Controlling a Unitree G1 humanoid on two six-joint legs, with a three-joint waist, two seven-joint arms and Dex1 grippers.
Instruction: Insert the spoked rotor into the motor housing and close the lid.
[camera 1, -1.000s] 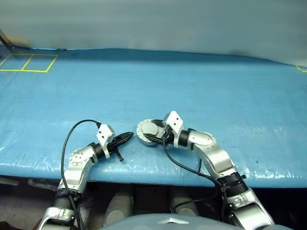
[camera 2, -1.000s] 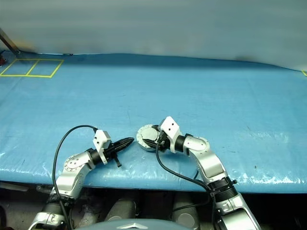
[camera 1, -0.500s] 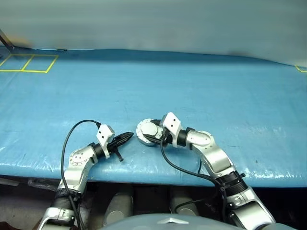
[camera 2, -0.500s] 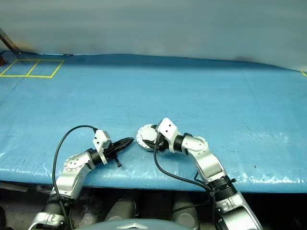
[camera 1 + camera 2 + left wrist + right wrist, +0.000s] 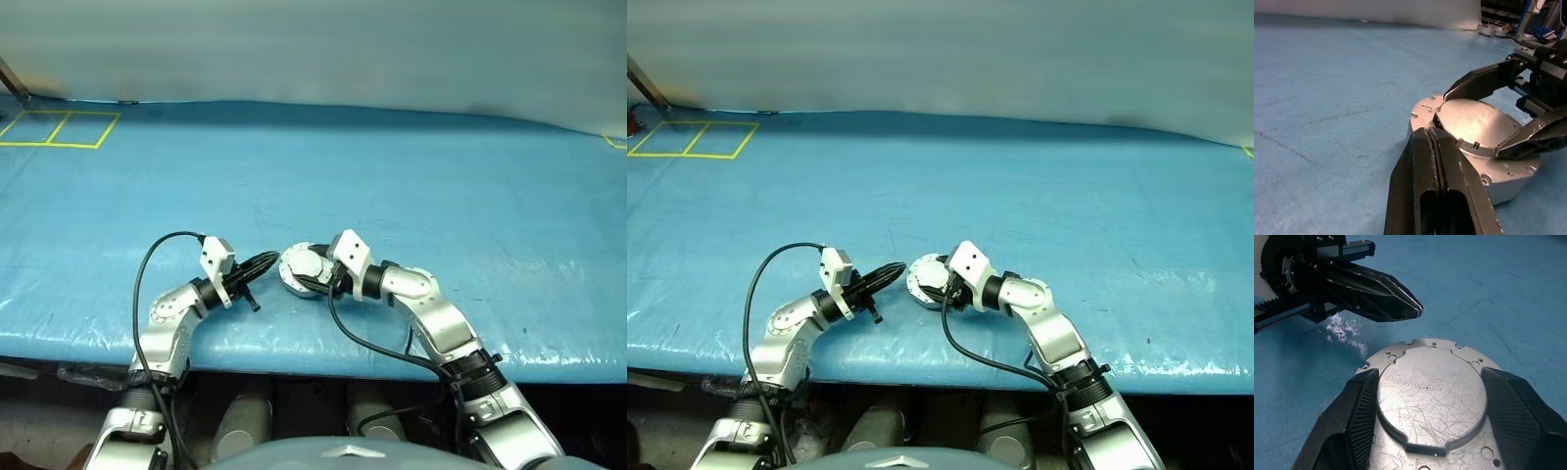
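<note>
The raised lid is all that my right gripper clamps over the housing's edge, so next I grip the housing across its side [image 5: 1514, 182] before passing the housing to my left gripper.
The motor housing [image 5: 294, 262] lies on the blue table near its front edge. The lid [image 5: 1432, 396] is down flat on it, plain pale silver side up. The spoked rotor is hidden. My right gripper [image 5: 312, 271] reaches in from the right. Its two black fingers [image 5: 1361, 411] clamp the housing from both sides, lying over its flange [image 5: 1400, 350]. My left gripper [image 5: 1431, 131] is shut with nothing in it. It points level at the housing's left edge, its tip just short of the rim.
Blue sheeting [image 5: 392, 176] covers the whole table. Yellow tape squares [image 5: 59, 127] mark the far left corner. The table's front edge [image 5: 294, 357] runs just below both hands. A black cable [image 5: 147, 269] loops up from the left wrist.
My left gripper has risen and moved right, and its tip is now close to the housing's left edge. The right gripper and the housing have stayed put.
</note>
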